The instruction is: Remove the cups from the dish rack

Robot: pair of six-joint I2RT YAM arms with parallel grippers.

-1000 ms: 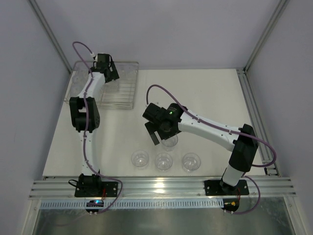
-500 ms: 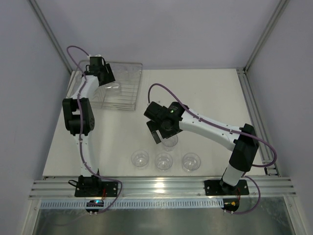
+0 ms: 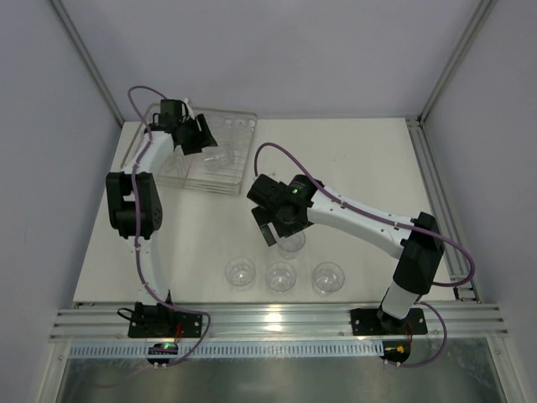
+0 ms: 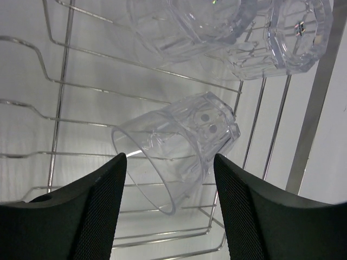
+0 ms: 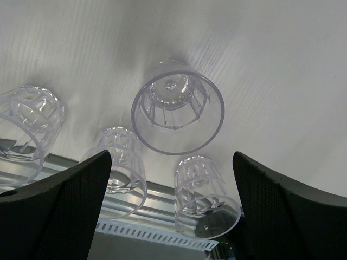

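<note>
Next, I pinch the near side of the cup's rim (image 4: 172,208) with a finger inside, because my left gripper has one finger at the cup's opening and the other outside that near side as it lies on its side.
The wire dish rack (image 3: 237,168) stands at the far left of the table. My left gripper (image 3: 200,138) hovers over it, open. In the left wrist view the gripper (image 4: 171,216) has a clear cup (image 4: 173,146) lying on its side on the rack bars (image 4: 59,97), with its rim between the open fingers. Two more cups (image 4: 184,21) (image 4: 284,38) lie beyond. My right gripper (image 3: 281,233) is open just above an upright cup (image 3: 292,242). That cup also shows in the right wrist view (image 5: 176,108), ahead of the wide-open gripper (image 5: 171,211).
Three clear cups (image 3: 240,271) (image 3: 280,275) (image 3: 328,277) stand in a row near the table's front edge, next to the metal rail (image 3: 277,319). They also show in the right wrist view (image 5: 27,124) (image 5: 122,162) (image 5: 203,189). Grey walls close in the left and back.
My left gripper has swung right over the rack and now frames a lying cup. The rack has shifted a little to the right. The right arm has barely moved.
</note>
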